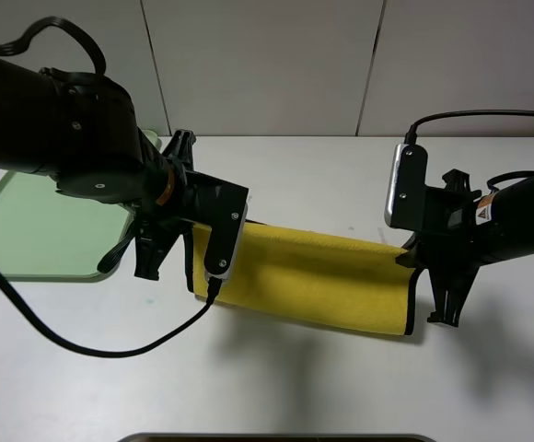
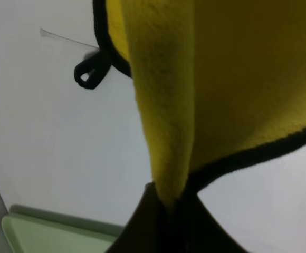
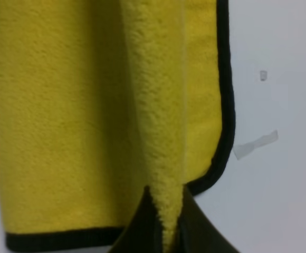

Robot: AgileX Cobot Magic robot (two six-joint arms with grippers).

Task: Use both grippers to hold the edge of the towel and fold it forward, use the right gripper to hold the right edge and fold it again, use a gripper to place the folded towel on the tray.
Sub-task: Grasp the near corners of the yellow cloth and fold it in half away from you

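Observation:
The robot's left gripper should release the edge of the yellow towel on the white table, a short gap from the green tray [image 1: 223,252].
A yellow towel [image 1: 318,276] with black trim is stretched between my two grippers, lying on the white table with only its pinched fold raised. My left gripper [image 1: 198,253] is shut on the towel's left edge; in the left wrist view the yellow fabric [image 2: 169,105] is pinched between the dark fingers [image 2: 142,226], with a black hanging loop [image 2: 89,74] beside it. My right gripper [image 1: 423,267] is shut on the right edge; the right wrist view shows a fold of towel [image 3: 158,147] clamped between the fingers [image 3: 195,232]. A light green tray [image 1: 37,230] lies at the left.
The white table [image 1: 322,175] runs back to a panelled wall. A small piece of clear tape [image 3: 256,143] sticks to the table near the towel's right edge. A dark object's edge [image 1: 276,438] shows at the bottom of the high view.

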